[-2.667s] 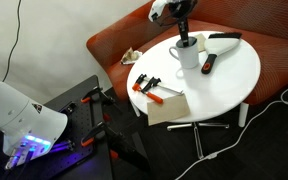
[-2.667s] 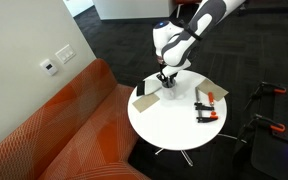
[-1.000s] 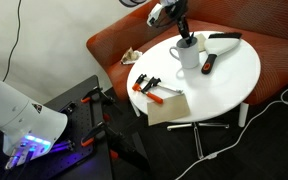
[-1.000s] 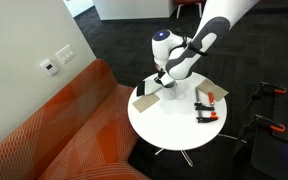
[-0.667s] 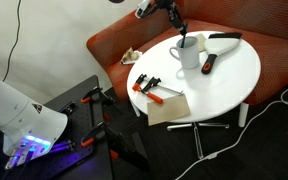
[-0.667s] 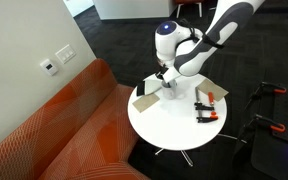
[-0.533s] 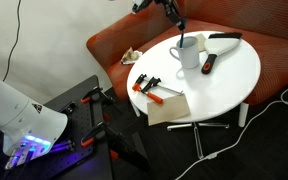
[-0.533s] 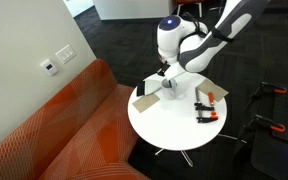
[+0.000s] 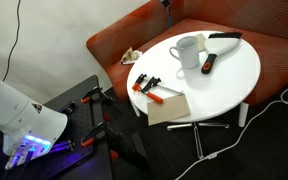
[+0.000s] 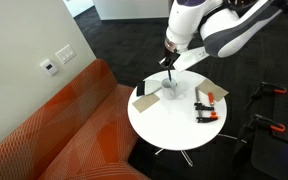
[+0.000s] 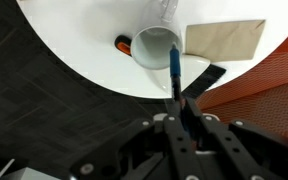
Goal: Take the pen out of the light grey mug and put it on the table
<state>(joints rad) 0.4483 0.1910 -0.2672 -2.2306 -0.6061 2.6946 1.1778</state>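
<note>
My gripper should set the pen free on the bare white table [image 9: 160, 54] between the mug's handle and the edge on the sofa side.
The light grey mug [image 9: 189, 50] stands upright on the round white table [image 9: 229, 80], near its edge by the sofa. It also shows in an exterior view [image 10: 172, 90] and in the wrist view [image 11: 156, 47]. My gripper [image 10: 170, 60] is high above the mug and shut on the pen [image 10: 169, 73]. The thin dark pen hangs straight down, its lower tip clear of the mug rim. In the wrist view the pen [image 11: 174, 68] sticks out from between the fingers [image 11: 184, 108], pointing at the mug. In an exterior view the arm is almost out of frame at the top.
Two orange-and-black clamps [image 9: 149, 87] [image 10: 204, 105] and a brown card [image 9: 167, 105] lie on the table. A white brush with black bristles and a black-and-orange handle [image 9: 208, 63] lies beside the mug. An orange sofa [image 10: 54, 130] curves round the table. Cables lie on the floor.
My gripper has risen straight up from the mug, lifting the pen out of it. The arm has left most of one exterior view. The mug has not moved.
</note>
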